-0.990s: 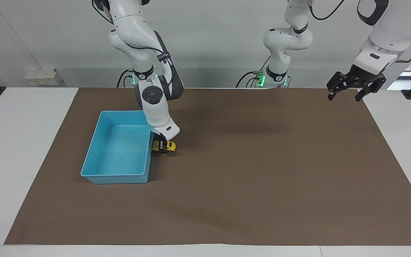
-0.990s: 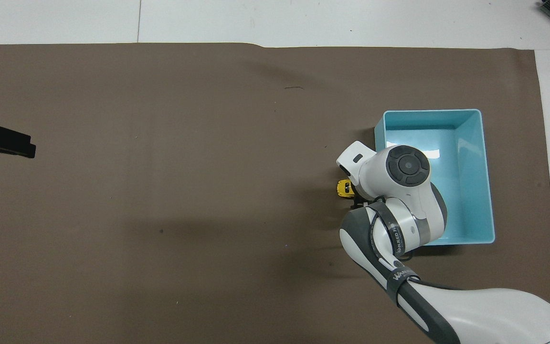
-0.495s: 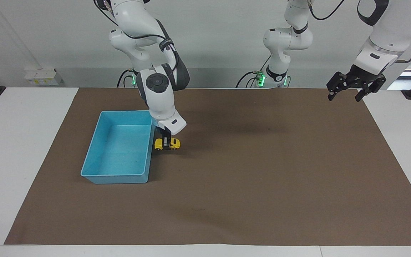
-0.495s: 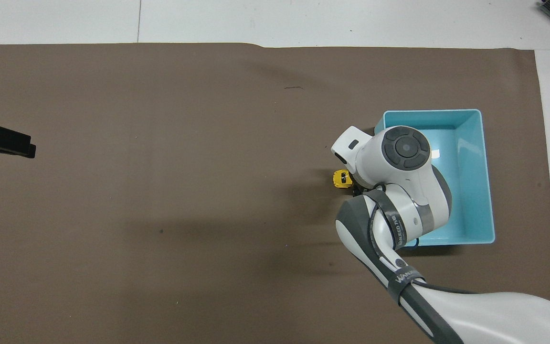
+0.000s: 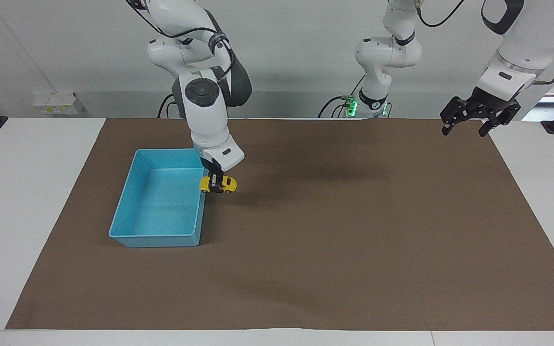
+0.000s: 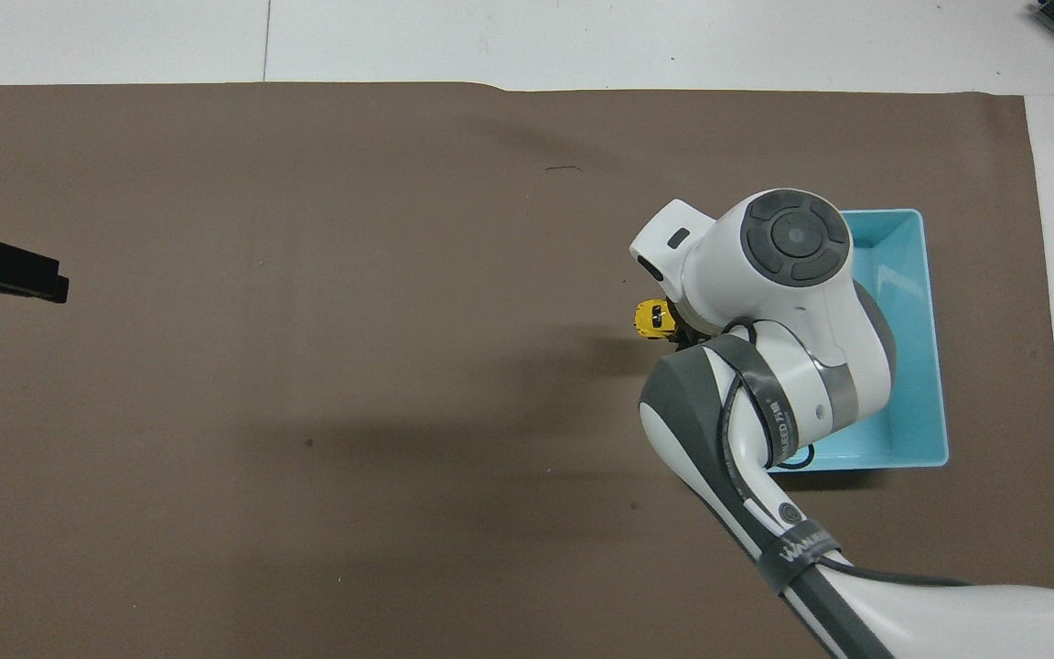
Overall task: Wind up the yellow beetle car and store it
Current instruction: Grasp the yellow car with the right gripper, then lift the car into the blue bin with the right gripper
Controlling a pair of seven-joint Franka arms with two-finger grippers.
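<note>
I need to set the yellow beetle car down inside the blue bin (image 6: pixel 792 356) with my right gripper, close to the bin's side that faces my left gripper. The car now hangs high above the brown mat.
The yellow beetle car (image 5: pixel 229 182) is held up in the air by my right gripper (image 5: pixel 217 184), which is shut on its middle. The car hangs high above the brown mat, beside the wall of the blue bin (image 5: pixel 161 236) that faces the left arm's end of the table. In the overhead view only the car's end (image 6: pixel 649 318) shows, and the right wrist hides the rest and part of the bin (image 6: pixel 934 366). The bin holds nothing that I can see. My left gripper (image 5: pixel 464 130) is open and empty, and waits high over the middle of the mat's edge at its own end.
A brown mat (image 5: pixel 334 230) covers most of the white table. The left gripper's tip also shows at the edge of the overhead view (image 6: pixel 5 275).
My right gripper has lifted the car off the mat and raised it, with a small drift toward the bin's wall. The left arm has not moved.
</note>
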